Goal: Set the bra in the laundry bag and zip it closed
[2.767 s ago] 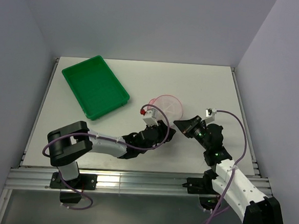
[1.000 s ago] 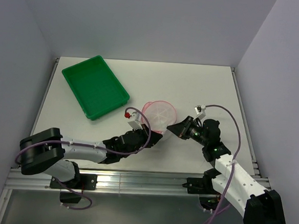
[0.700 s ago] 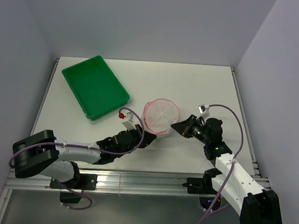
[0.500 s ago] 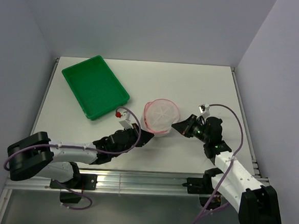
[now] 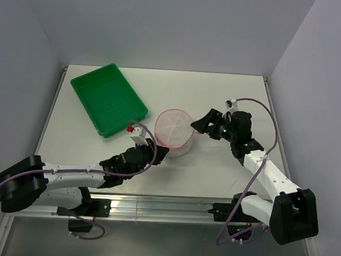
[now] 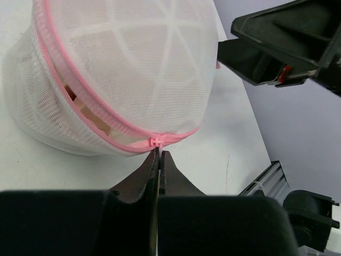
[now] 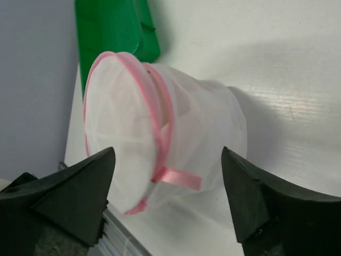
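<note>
My right gripper needs to take hold of the laundry bag's pink edging point(image 7: 160, 172) and turn it, because the laundry bag's zip gapes beside the zip pull in my left gripper.
The laundry bag point(image 5: 174, 130) stands upright mid-table, a white mesh drum with pink zip edging. In the left wrist view the laundry bag point(image 6: 128, 64) fills the top, and the peach bra point(image 6: 88, 113) shows faintly through the mesh inside. My left gripper point(image 6: 159, 154) is shut on the small pink zip pull at the bag's rim; from above the left gripper point(image 5: 160, 152) sits at the bag's near-left side. My right gripper point(image 7: 168, 154) stands open just short of the bag point(image 7: 202, 122), holding nothing; from above the right gripper point(image 5: 199, 126) is to the bag's right.
A green plastic tray point(image 5: 108, 98) rests at the back left; its corner point(image 7: 114, 26) shows beyond the bag. A pink ribbon loop point(image 7: 181, 178) hangs from the bag's rim. The table's near rail point(image 5: 153, 206) runs by the arm bases.
The right gripper has opened, let go of the bag and moved toward the table's far side. The left gripper has pulled the zip pull leftward, and the bag shifted slightly left.
</note>
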`<state>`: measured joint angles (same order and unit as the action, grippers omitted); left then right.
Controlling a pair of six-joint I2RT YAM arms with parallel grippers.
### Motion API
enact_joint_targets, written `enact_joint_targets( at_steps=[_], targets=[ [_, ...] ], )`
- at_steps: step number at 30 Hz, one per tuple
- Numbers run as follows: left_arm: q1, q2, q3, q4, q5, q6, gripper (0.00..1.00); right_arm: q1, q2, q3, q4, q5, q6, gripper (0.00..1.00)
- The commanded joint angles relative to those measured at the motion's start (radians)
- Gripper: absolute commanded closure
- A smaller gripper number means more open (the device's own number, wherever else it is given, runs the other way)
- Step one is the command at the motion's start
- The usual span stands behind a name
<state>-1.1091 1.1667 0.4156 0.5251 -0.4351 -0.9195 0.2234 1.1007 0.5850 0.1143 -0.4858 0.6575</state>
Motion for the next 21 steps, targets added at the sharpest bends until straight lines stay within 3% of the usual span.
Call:
enact_joint_targets(
  at_steps=[1,4,8,12,17,21],
  targets=[
    [0.003,0.069,0.051,0.130,0.007,0.024,1.00,0.050,-0.037,0.064,-0.090,0.133,-0.058,0.11],
    [0.003,0.142,0.100,0.246,-0.004,0.027,1.00,0.091,-0.177,-0.034,-0.088,0.215,-0.009,0.10],
    [0.005,0.227,0.149,0.337,0.056,0.057,1.00,0.129,-0.353,-0.200,-0.053,0.211,0.134,0.10],
    [0.005,0.261,0.147,0.384,0.111,0.021,1.00,0.156,-0.418,-0.254,-0.045,0.190,0.229,0.16],
    [0.005,0.213,0.117,0.383,0.075,0.036,1.00,0.159,-0.492,-0.275,-0.093,0.246,0.252,0.20],
    [0.005,0.197,0.100,0.395,0.096,0.038,1.00,0.168,-0.412,-0.272,0.051,0.147,0.294,0.26]
  ],
)
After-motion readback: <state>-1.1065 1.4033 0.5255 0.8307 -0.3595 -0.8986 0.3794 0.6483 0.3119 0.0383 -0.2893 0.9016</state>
